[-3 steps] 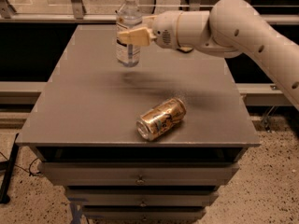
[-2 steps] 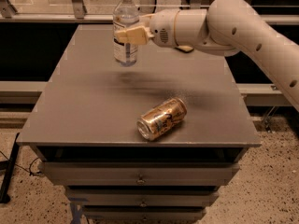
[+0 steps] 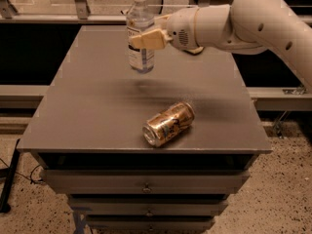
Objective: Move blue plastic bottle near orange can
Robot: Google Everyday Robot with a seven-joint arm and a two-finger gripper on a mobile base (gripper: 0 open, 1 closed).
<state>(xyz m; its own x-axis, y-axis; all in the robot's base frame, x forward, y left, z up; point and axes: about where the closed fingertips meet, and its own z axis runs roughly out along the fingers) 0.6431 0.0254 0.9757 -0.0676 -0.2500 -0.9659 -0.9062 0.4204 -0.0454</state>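
Next, I release the plastic bottle on the tabletop (image 3: 175, 101) just behind the orange can's far end.
The plastic bottle (image 3: 140, 30), clear with a white cap and white label, is upright and held off the table at the back middle; its shadow falls on the tabletop below. My gripper (image 3: 145, 39) comes in from the right and is shut on the bottle's middle, its tan fingers (image 3: 152, 38) across the label. The orange can (image 3: 168, 124), golden with a silver rim, lies on its side near the front edge of the table, well in front of the bottle and slightly to the right.
The grey tabletop (image 3: 87, 106) sits on a cabinet with drawers (image 3: 146, 184). My arm (image 3: 253, 18) spans the back right of the table. A sliver of something yellow (image 3: 196, 50) shows under the wrist. Rails and floor lie behind.
The bottle, still in my gripper, shifted slightly left and then back to the right. The can has not moved.
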